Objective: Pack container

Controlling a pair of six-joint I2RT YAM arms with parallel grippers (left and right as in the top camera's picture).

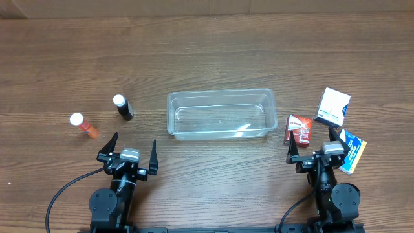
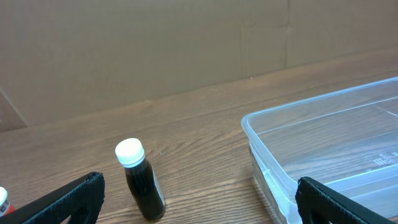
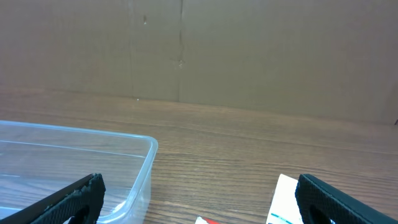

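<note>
The black bottle has its white cap [image 1: 119, 100] [image 2: 130, 152] beside the clear plastic container. My left gripper will go there next and close on it.
The clear plastic container [image 1: 220, 114] lies empty at the table's middle; it also shows in the left wrist view [image 2: 323, 149] and the right wrist view [image 3: 81, 168]. A black bottle with a white cap [image 1: 123, 107] [image 2: 142, 180] and an orange bottle with a white cap [image 1: 84, 125] stand to its left. A red box [image 1: 298, 129], a white-and-teal box [image 1: 332, 107] [image 3: 287, 200] and a blue-and-yellow box [image 1: 353, 151] lie to its right. My left gripper [image 1: 134, 149] is open and empty, near the front edge below the bottles. My right gripper [image 1: 315, 147] is open and empty, just in front of the red box.
A cardboard wall [image 2: 155, 43] closes off the far side of the wooden table [image 1: 207, 52]. Black cables [image 1: 61, 194] run from both arm bases at the front edge.
</note>
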